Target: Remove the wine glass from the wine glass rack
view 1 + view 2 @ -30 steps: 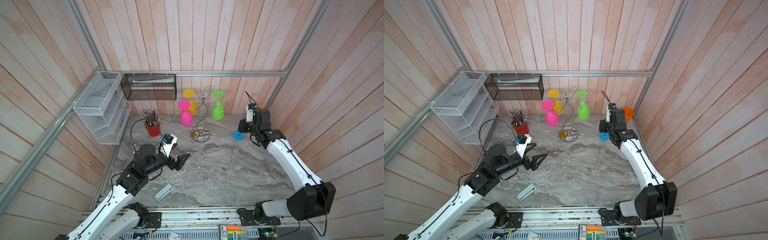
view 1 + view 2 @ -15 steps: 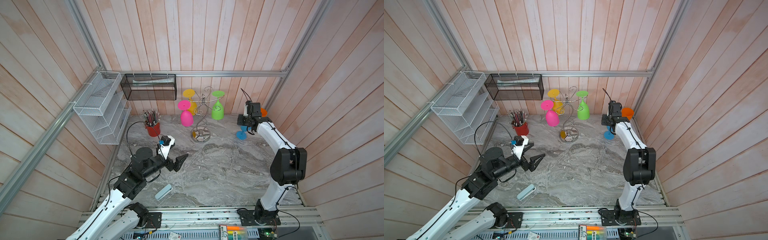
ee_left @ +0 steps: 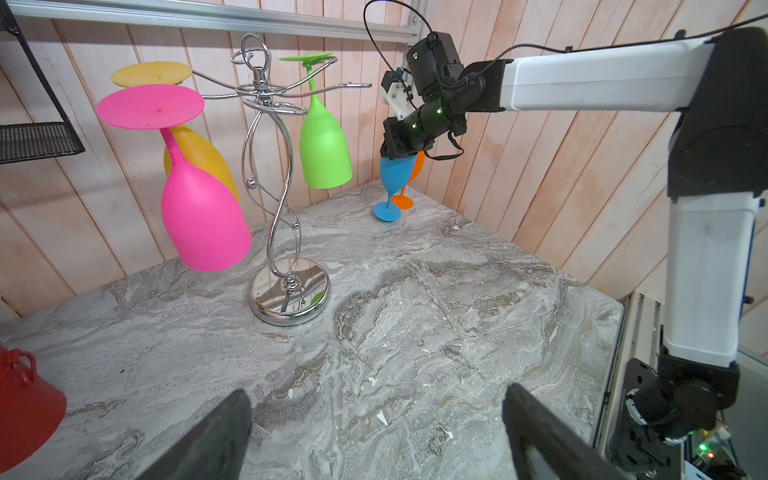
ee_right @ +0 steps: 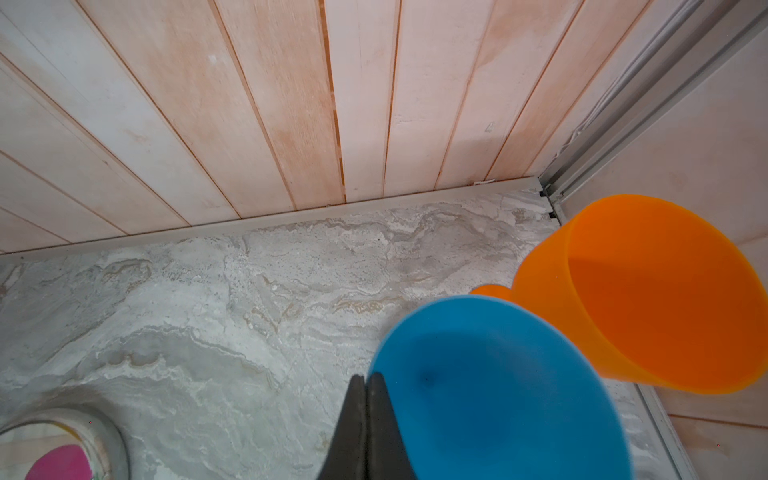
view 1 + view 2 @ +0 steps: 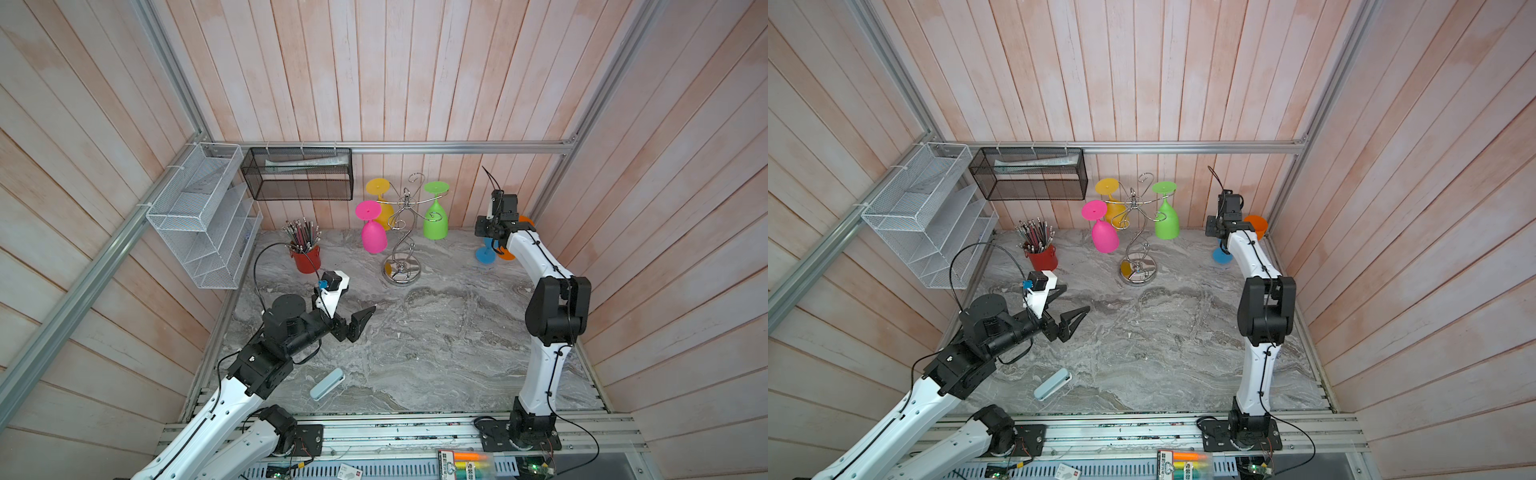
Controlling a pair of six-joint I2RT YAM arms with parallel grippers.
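Note:
My right gripper has the blue wine glass. It will let go of it on the marble (image 5: 473, 253) (image 4: 358, 353) beside the orange wine glass, toward the rack.
The chrome wine glass rack (image 5: 401, 232) stands at the back middle of the marble table in both top views. A pink (image 5: 373, 237), a yellow (image 5: 384, 208) and a green wine glass (image 5: 435, 222) hang upside down from its arms. My right gripper (image 4: 368, 376) is shut on the rim of a blue wine glass (image 4: 498, 395). That glass stands upright, bowl up, beside an orange wine glass (image 4: 648, 299) in the back right corner. My left gripper (image 3: 376, 399) is open and empty over the table's front left, facing the rack (image 3: 278, 199).
A red pencil cup (image 5: 305, 257) stands left of the rack. A white mesh organizer (image 5: 199, 224) and a black mesh basket (image 5: 299, 178) hang on the walls at the back left. A light blue case (image 5: 327, 384) lies near the front edge.
The right arm's elbow swung from low at the front right to upright, and the blue glass shifted slightly toward the orange one. The left arm barely moved.

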